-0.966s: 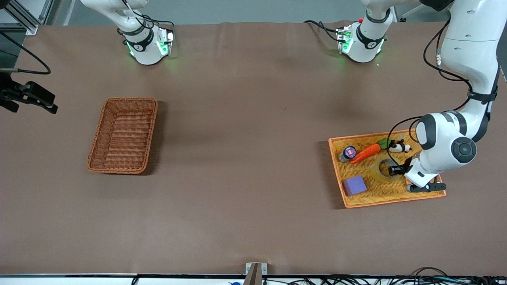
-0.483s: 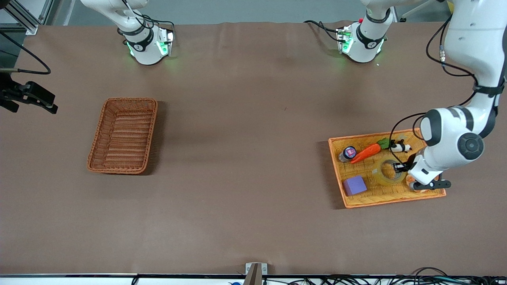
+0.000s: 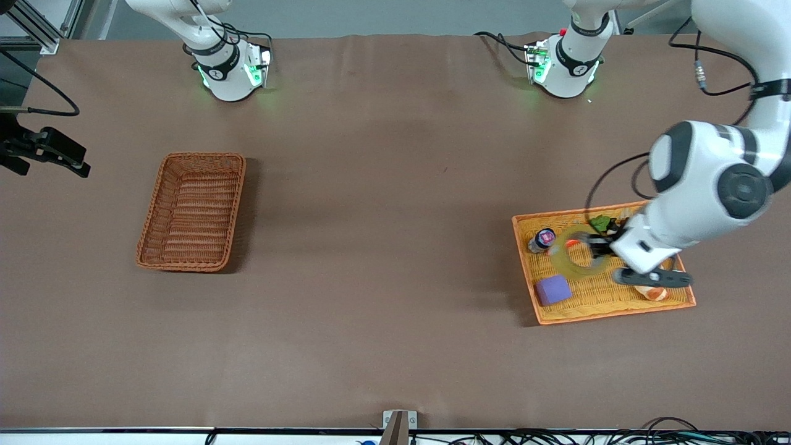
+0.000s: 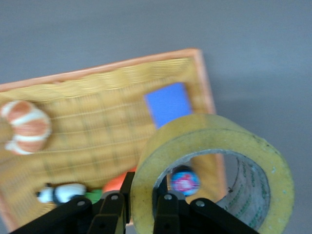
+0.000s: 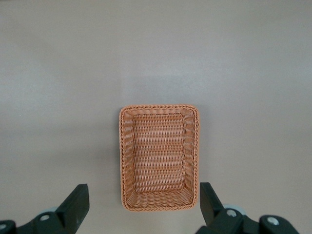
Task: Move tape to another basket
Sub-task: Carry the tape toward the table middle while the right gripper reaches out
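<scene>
My left gripper will let go of the tape on the bare table (image 3: 361,238), in the spot between the wicker basket and the yellow-orange tray.
The tape (image 3: 573,254), a translucent yellowish ring, hangs above the yellow-orange tray (image 3: 594,295), clear of its floor. My left gripper (image 3: 598,247) is shut on the ring's wall, one finger inside the grey core and one outside. In the left wrist view the tape (image 4: 195,134) fills the foreground between the gripper's (image 4: 145,200) fingers. The reddish-brown wicker basket (image 3: 191,210) lies empty toward the right arm's end of the table. My right gripper (image 5: 144,195) is open and empty, waiting high over that basket (image 5: 159,161).
In the tray lie a purple block (image 3: 553,289), a small bottle with a blue cap (image 3: 542,240), a toy carrot's green top (image 3: 598,222), partly hidden by the tape and hand, and a croissant-like toy (image 3: 652,292). A panda figure (image 4: 61,192) shows in the left wrist view.
My left gripper has lifted the tape off the tray floor and carried it a little toward the right arm's end. The right arm has not moved.
</scene>
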Available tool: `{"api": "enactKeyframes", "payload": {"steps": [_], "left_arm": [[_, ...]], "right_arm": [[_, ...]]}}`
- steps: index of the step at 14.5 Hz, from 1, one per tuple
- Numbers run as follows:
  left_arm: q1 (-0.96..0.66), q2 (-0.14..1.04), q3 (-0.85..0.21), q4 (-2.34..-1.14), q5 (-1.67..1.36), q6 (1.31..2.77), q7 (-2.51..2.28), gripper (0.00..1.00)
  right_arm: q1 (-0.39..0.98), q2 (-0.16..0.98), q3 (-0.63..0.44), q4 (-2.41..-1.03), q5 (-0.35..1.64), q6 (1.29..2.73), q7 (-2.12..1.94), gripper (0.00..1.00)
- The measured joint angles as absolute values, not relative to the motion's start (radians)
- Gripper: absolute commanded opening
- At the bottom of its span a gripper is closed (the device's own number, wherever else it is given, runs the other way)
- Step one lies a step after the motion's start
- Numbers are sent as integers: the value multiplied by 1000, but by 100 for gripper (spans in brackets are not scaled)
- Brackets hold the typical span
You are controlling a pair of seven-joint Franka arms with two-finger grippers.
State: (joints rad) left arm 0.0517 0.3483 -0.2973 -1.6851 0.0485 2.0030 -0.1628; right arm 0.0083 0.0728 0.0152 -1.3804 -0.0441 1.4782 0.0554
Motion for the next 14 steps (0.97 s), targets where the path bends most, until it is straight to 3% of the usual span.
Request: {"api": "enactKeyframes", "payload": {"steps": [5, 9, 14], "left_arm": [[-174, 458, -313, -1685, 62, 2011, -364, 0], [-313, 601, -313, -1664, 115, 2133, -526, 1], [-474, 816, -308, -1445, 117, 2157, -595, 1]], "right_arm": [[7, 73, 15, -1380, -44, 1477, 55, 100], [7, 73, 15, -1381, -44, 1474, 55, 100], [7, 73, 15, -1382, -44, 1468, 55, 100]]}}
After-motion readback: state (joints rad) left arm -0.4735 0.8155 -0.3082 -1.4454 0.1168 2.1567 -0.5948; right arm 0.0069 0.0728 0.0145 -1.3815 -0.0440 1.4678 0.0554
